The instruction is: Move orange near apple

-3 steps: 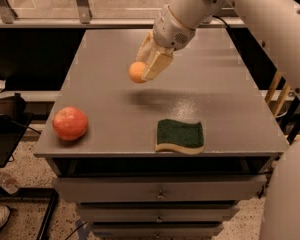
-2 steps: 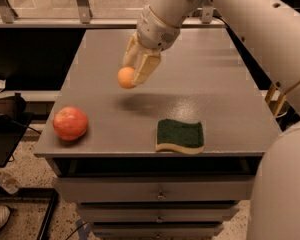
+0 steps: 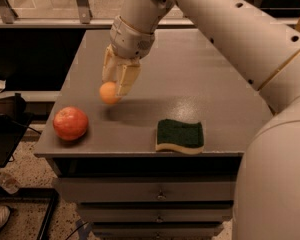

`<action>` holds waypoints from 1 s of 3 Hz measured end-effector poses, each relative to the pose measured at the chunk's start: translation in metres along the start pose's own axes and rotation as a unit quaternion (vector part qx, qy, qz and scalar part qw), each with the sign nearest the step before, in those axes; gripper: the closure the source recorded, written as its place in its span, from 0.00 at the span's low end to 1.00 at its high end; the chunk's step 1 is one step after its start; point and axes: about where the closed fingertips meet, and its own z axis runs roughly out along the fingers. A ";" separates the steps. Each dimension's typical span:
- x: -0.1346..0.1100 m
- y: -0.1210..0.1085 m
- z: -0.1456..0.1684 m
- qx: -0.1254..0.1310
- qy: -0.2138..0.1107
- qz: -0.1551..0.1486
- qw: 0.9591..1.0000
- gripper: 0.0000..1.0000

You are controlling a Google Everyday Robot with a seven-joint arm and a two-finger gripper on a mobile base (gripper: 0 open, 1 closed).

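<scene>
Next, I let go of the orange on the grey table (image 3: 97, 108) close behind the apple, on the side of the apple toward the sponge.
The orange (image 3: 108, 93) is a small pale yellow-orange fruit held between my gripper's fingers, just above the grey table top on its left side. My gripper (image 3: 112, 89) points down from the white arm and is shut on the orange. The apple (image 3: 70, 123) is a larger shiny red-orange fruit resting near the table's front left corner. The orange hangs a short way to the upper right of the apple, with a gap between them.
A green sponge with a yellow base (image 3: 180, 135) lies near the table's front edge, right of centre. The grey table (image 3: 200, 84) has drawers below. The floor drops off past its left edge. A rail runs behind the table.
My gripper has carried the orange left and down toward the apple, from over the table's middle to just above the left side.
</scene>
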 end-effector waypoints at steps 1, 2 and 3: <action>-0.012 -0.003 0.017 -0.019 -0.006 -0.018 1.000 1.00; -0.019 -0.005 0.028 -0.028 -0.012 -0.030 0.999 1.00; -0.024 -0.007 0.037 -0.036 -0.018 -0.039 0.998 1.00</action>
